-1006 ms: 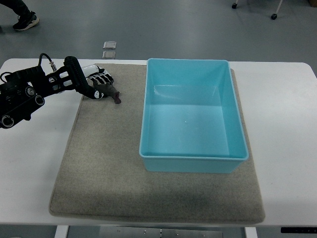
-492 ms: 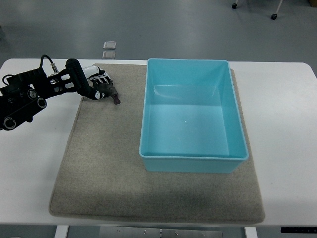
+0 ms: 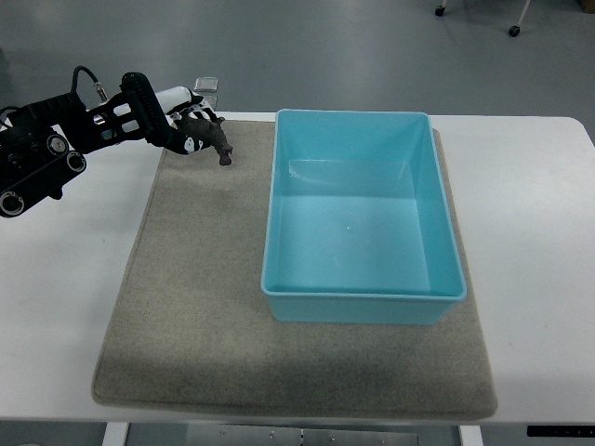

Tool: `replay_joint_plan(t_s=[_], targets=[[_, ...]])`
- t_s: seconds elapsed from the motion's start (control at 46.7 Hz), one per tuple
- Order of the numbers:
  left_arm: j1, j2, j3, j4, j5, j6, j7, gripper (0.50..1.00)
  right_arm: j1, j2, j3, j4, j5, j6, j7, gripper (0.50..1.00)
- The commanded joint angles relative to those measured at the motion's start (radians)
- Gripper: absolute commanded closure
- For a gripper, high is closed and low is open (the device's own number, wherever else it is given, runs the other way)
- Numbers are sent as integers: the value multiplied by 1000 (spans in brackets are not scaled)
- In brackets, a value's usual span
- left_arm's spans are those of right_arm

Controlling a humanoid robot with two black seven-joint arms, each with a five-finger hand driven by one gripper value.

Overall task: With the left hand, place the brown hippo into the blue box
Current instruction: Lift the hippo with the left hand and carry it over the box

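Observation:
My left gripper has the brown hippo. It will let go of it on the blue box's bottom, just nearer than its middle (image 3: 361, 242).
The brown hippo (image 3: 212, 138) is a small dark brown toy. My left hand (image 3: 189, 129) is shut on it and holds it lifted above the far left corner of the grey mat (image 3: 204, 307). The black left arm comes in from the left edge. The blue box (image 3: 361, 216) stands open and empty on the right half of the mat, its near wall a short way right of the hippo. The right arm is out of view.
The mat lies on a white table (image 3: 65, 288). Two small clear squares (image 3: 205, 85) lie on the floor beyond the table's far edge, close behind the hand.
My left hand closed on the hippo and lifted it off the mat. It has moved up and toward the far edge, slightly rightward.

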Motion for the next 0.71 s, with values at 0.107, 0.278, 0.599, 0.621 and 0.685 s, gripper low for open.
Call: replay_joint_plan(t_s=[0.107, 0.278, 0.599, 0.621, 0.685], targets=[[-51, 1, -32, -117, 0, -11, 1, 1000, 0, 0, 0, 0, 0, 0, 0, 564], [-77, -12, -29, -222, 5, -24, 0, 1000, 0, 0, 0, 0, 0, 0, 0, 564], [-80, -118, 7, -312, 19, -70, 3, 1000, 0, 0, 0, 0, 0, 0, 0, 564], [-80, -127, 14, -312, 19, -72, 3, 1000, 0, 0, 0, 0, 0, 0, 0, 564], [-80, -152, 47, -311, 20, -73, 1, 1000, 0, 0, 0, 0, 0, 0, 0, 564]])
